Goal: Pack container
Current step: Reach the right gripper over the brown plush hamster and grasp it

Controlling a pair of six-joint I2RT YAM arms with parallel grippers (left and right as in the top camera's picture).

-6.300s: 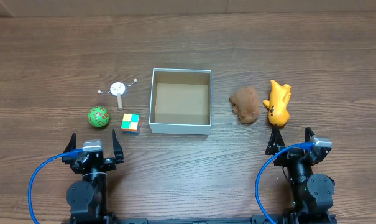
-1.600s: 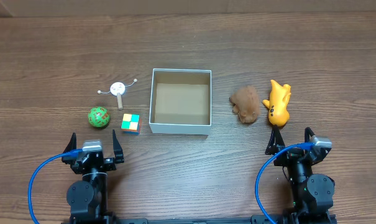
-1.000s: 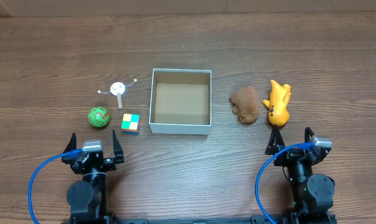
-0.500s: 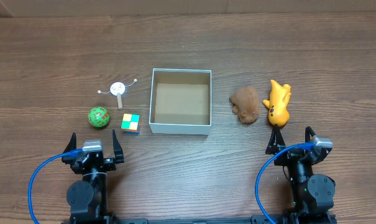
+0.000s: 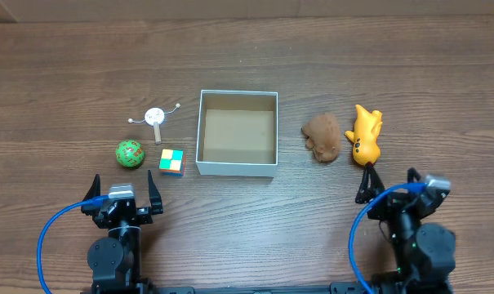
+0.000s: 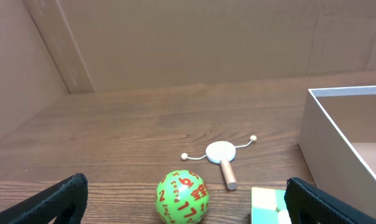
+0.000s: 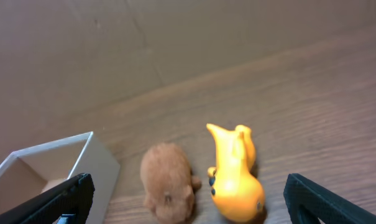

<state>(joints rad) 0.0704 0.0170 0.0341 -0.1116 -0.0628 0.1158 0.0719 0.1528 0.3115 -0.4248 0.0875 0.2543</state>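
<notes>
The brown plush beside the yellow toy will be grabbed by my right gripper, which will close across the middle of its body [image 5: 323, 135] [image 7: 167, 175].
The container [image 5: 199, 131] is a square white-walled box with a bare brown floor, at the table's middle; it also shows in the left wrist view [image 6: 337, 134] and the right wrist view [image 7: 51, 162]. Left of it lie a green numbered ball [image 5: 130, 153] [image 6: 182, 196], a colour cube [image 5: 171, 161] [image 6: 270, 205] and a white spinner toy [image 5: 155, 118] [image 6: 221, 153]. Right of it lie a brown plush [image 5: 322, 136] [image 7: 169, 182] and a yellow toy [image 5: 364, 135] [image 7: 235, 174]. My left gripper [image 5: 122, 196] [image 6: 184, 202] is open and empty, near the ball. My right gripper [image 5: 389, 186] [image 7: 188, 199] is open and empty, just short of the plush and yellow toy.
Brown cardboard walls [image 6: 194, 43] stand behind the table. Blue cables [image 5: 55, 233] loop beside both arm bases at the front edge.
My right arm has shifted a little to the right. The left arm and all the toys have not moved.
</notes>
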